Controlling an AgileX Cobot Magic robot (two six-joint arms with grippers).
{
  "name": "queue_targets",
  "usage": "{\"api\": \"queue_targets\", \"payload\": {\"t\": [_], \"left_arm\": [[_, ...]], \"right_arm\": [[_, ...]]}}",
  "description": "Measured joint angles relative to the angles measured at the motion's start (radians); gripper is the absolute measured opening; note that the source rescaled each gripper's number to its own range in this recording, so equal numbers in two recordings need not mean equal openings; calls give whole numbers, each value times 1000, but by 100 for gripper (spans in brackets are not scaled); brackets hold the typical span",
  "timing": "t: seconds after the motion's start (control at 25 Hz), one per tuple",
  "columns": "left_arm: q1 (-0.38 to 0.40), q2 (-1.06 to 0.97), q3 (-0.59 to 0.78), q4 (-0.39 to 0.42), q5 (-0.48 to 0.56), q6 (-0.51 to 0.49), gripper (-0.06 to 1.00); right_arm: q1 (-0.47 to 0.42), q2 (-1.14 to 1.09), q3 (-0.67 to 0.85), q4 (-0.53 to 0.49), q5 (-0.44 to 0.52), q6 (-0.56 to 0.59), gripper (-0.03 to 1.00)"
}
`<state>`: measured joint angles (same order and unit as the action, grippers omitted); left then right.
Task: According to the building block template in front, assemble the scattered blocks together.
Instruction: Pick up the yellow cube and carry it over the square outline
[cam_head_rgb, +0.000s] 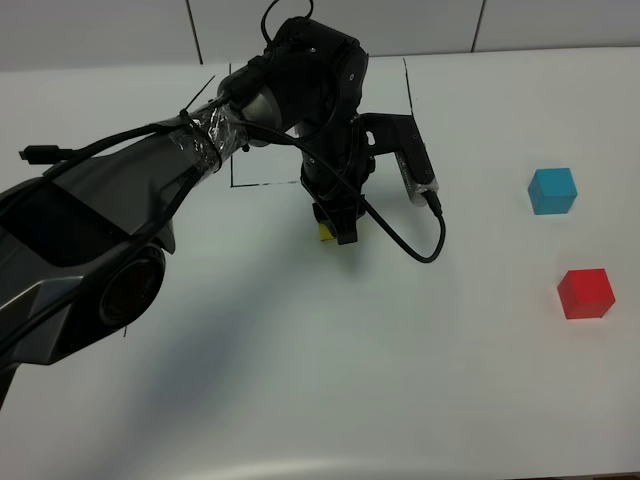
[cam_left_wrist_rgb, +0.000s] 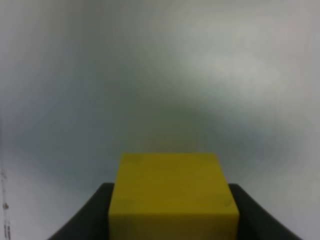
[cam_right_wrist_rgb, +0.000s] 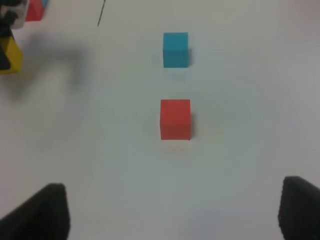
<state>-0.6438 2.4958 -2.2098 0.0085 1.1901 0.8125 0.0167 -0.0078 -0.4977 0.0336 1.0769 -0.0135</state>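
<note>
Next, I open my left gripper to let go of the yellow block on the table (cam_head_rgb: 335, 232), setting it free just in front of the black outline.
My left gripper (cam_head_rgb: 338, 228) is shut on the yellow block (cam_head_rgb: 326, 233), held a little above the table just in front of the drawn black outline (cam_head_rgb: 232, 150). In the left wrist view the yellow block (cam_left_wrist_rgb: 172, 195) fills the space between the dark fingers (cam_left_wrist_rgb: 85, 222). The left arm hides the template from the high camera; in the right wrist view only its red end (cam_right_wrist_rgb: 33, 10) and a bit of its cyan-blue part show. The cyan-blue block (cam_head_rgb: 553, 190) and red block (cam_head_rgb: 585, 293) lie loose at the right. My right gripper (cam_right_wrist_rgb: 172, 212) hangs open, short of the red block (cam_right_wrist_rgb: 175, 119) and cyan-blue block (cam_right_wrist_rgb: 175, 49).
The left arm's body (cam_head_rgb: 90, 240) stretches in from the left edge, and a black cable (cam_head_rgb: 415, 250) loops to the right of its wrist. The white table (cam_head_rgb: 330, 380) has bare surface in front and in the middle.
</note>
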Motion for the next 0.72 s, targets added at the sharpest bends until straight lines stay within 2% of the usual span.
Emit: {"api": "queue_targets", "payload": {"t": [0.72], "left_arm": [[-4, 35, 0, 1, 0, 46, 0]], "right_arm": [[0, 0, 0, 0, 0, 0, 74]]}}
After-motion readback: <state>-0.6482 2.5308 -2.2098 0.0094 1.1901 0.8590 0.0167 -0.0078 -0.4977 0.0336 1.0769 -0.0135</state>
